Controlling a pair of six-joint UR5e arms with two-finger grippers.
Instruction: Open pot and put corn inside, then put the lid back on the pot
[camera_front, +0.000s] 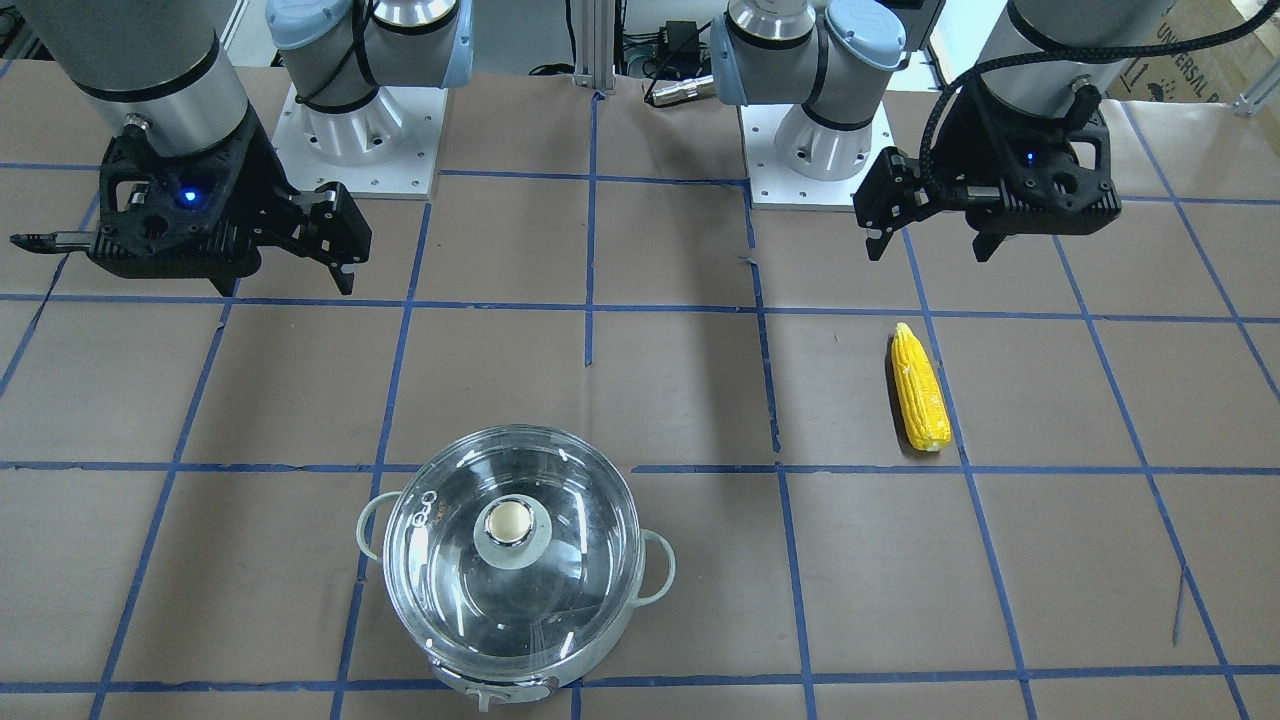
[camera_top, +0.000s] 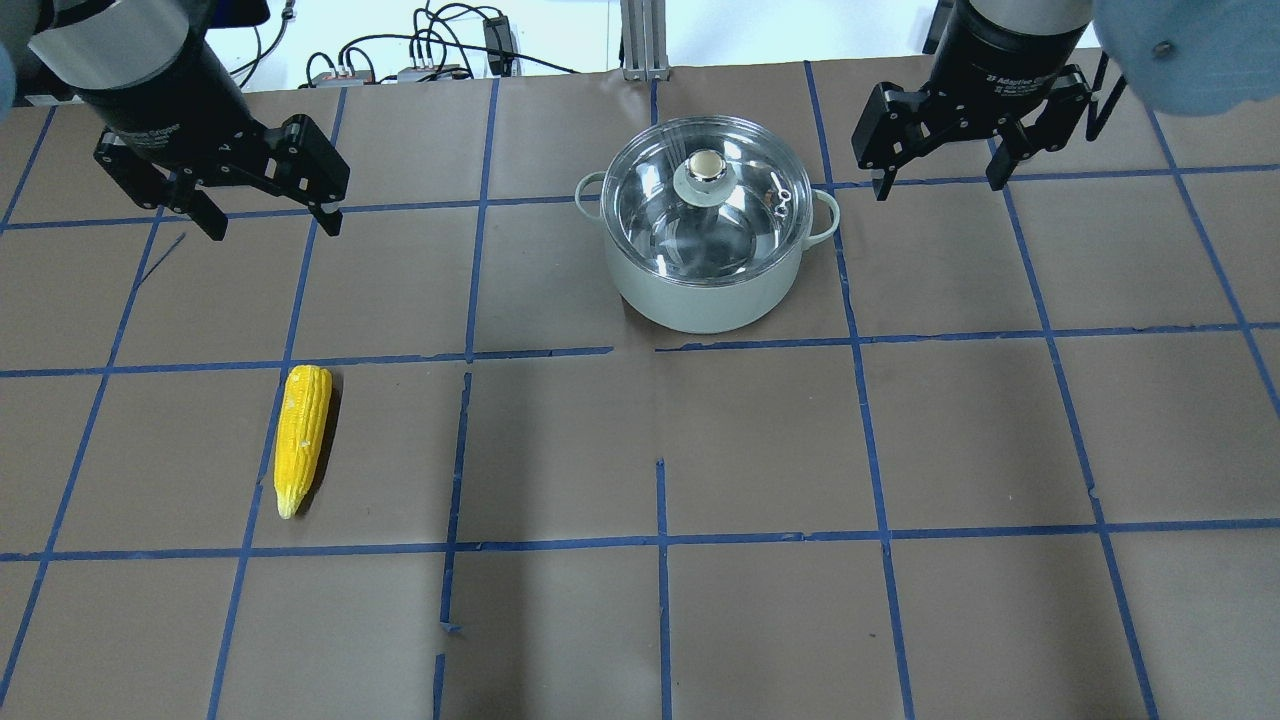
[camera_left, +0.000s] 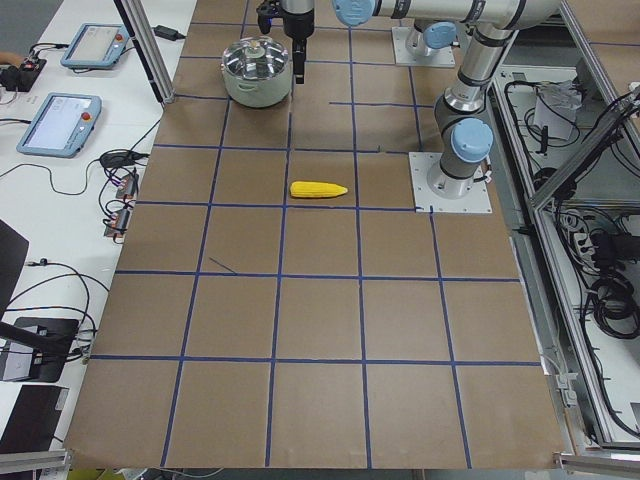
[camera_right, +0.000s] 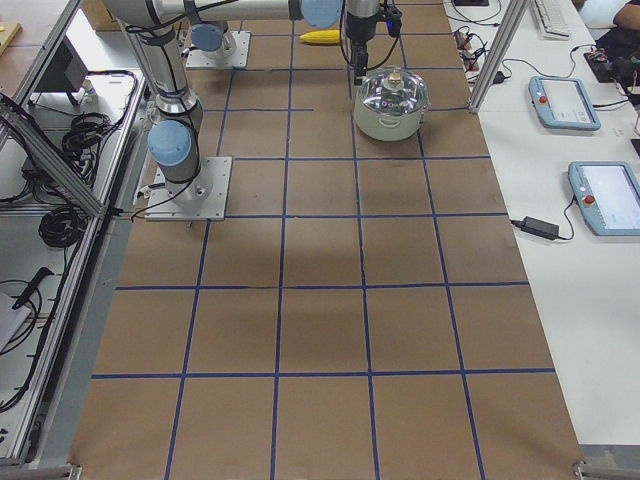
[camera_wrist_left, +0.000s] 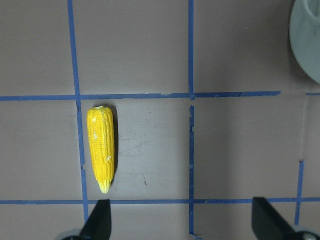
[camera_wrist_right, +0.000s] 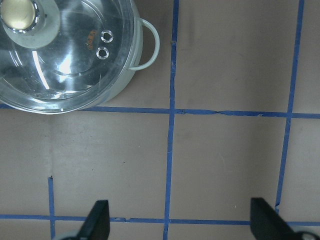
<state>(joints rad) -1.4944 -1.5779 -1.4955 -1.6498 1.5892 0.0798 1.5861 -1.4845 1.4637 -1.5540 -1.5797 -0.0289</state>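
Observation:
The robot's right gripper needs to close on the glass lid's knob (camera_front: 509, 522) (camera_wrist_right: 18, 13), because the pot has to be opened before the corn can go inside.
The pot (camera_top: 700, 300) stands on the table with the glass lid (camera_top: 740, 215) seated on it, its knob (camera_top: 707, 166) upright. The pot also shows in the front view (camera_front: 655, 570) and, in part, in the right wrist view (camera_wrist_right: 150, 45). The corn (camera_top: 302, 435) lies flat on the table on my left side, apart from the pot; it also shows in the front view (camera_front: 920, 390) and the left wrist view (camera_wrist_left: 101, 150). My left gripper (camera_top: 272, 225) hangs open and empty above the table, beyond the corn. My right gripper (camera_top: 940, 185) hangs open and empty, right of the pot.
The table is covered in brown paper with a grid of blue tape (camera_top: 660, 540). The arm bases (camera_front: 360, 130) stand at the robot's edge. Tablets and cables (camera_left: 65, 120) lie on the white bench beyond the edge opposite the arm bases.

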